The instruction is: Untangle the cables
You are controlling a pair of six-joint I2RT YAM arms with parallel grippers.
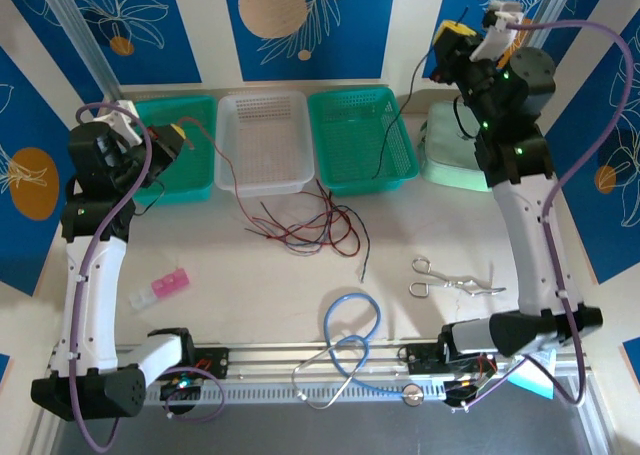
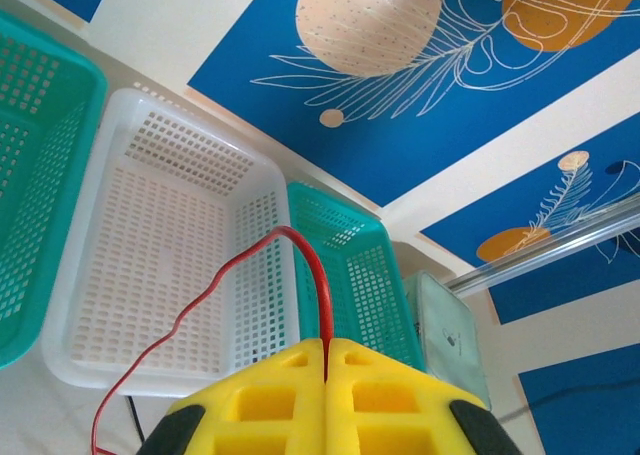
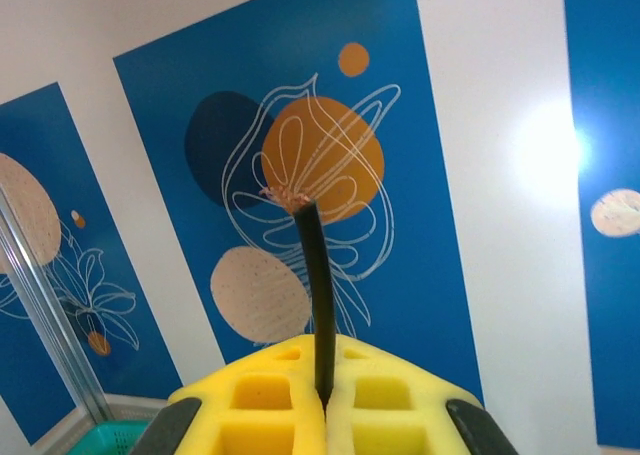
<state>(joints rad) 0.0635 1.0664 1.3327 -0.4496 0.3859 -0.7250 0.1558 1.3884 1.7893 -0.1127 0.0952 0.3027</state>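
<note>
My right gripper should put the black cable down inside the teal basket [image 1: 375,151] next to the pale green box.
A tangle of thin red and black cables [image 1: 310,227] lies on the table in front of the baskets. My left gripper [image 1: 178,135] is raised over the left teal basket and shut on a red cable [image 2: 300,240]. That cable arcs out of the yellow fingers of the left gripper [image 2: 326,347] and drops toward the table. My right gripper [image 1: 452,33] is lifted high at the back right, shut on a black cable [image 3: 318,275]. The black cable's frayed copper tip sticks up past the right gripper [image 3: 322,353]. It hangs down over the right teal basket, its lower end free of the tangle.
Three baskets stand in a row at the back: teal [image 1: 195,190], white [image 1: 265,185] and teal [image 1: 365,183]. A pale green box [image 1: 445,165] sits right of them. Metal forceps [image 1: 450,278], a light-blue tube loop [image 1: 350,320] and a pink-and-white piece [image 1: 165,285] lie nearer me.
</note>
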